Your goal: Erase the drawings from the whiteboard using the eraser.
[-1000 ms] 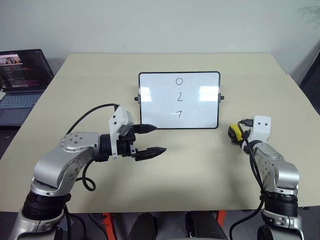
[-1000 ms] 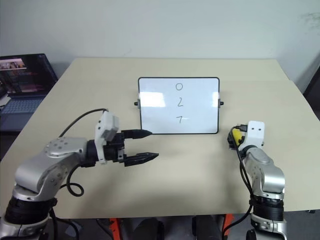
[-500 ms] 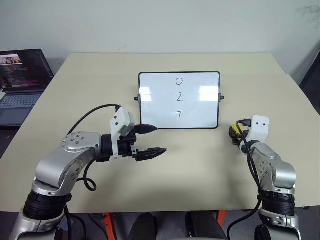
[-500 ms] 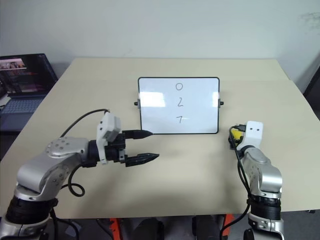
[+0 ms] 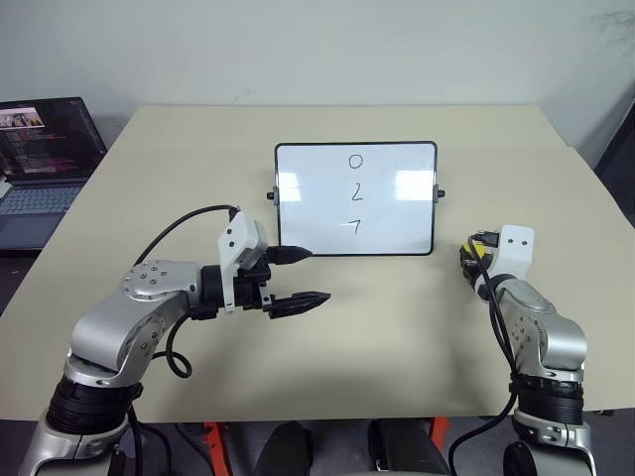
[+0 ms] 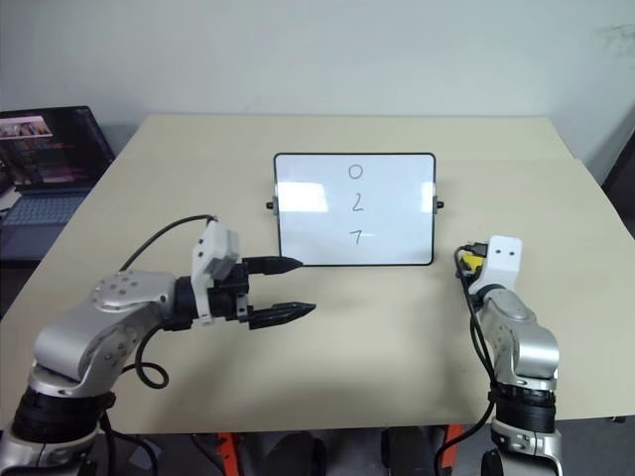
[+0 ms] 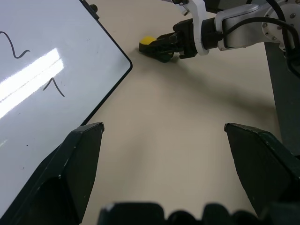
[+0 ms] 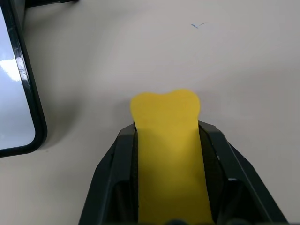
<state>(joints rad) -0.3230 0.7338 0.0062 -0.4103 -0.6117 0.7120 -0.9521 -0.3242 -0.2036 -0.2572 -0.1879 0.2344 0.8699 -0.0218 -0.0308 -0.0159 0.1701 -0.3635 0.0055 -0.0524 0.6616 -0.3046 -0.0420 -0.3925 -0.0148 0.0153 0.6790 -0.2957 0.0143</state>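
Note:
The eraser's far end is all that sticks out past my right gripper's fingers, so next I open the gripper, back off and take the eraser nearer its close end (image 8: 174,206).
The whiteboard (image 5: 308,203) stands upright at mid-table, and the drawings (image 5: 355,191), "0", "2" and "7", run down its middle in a column. To the right of the board lies the yellow eraser (image 8: 166,117), with my right gripper (image 8: 167,130) shut on it; one black finger presses each side. From the head, the eraser (image 6: 473,263) pokes out just ahead of that wrist. My left gripper (image 5: 317,276) hangs open, fingers spread wide, in front of the board's lower left corner, holding nothing. The left wrist view takes in the board (image 7: 37,70) and the gripped eraser (image 7: 149,42).
An open laptop (image 5: 45,159) sits beyond the table's left edge. The beige table (image 5: 397,327) has bare surface in front of the board, between the two arms.
My right gripper's fingers have closed on the eraser, which stood between open fingers before. The left arm and the board have not moved.

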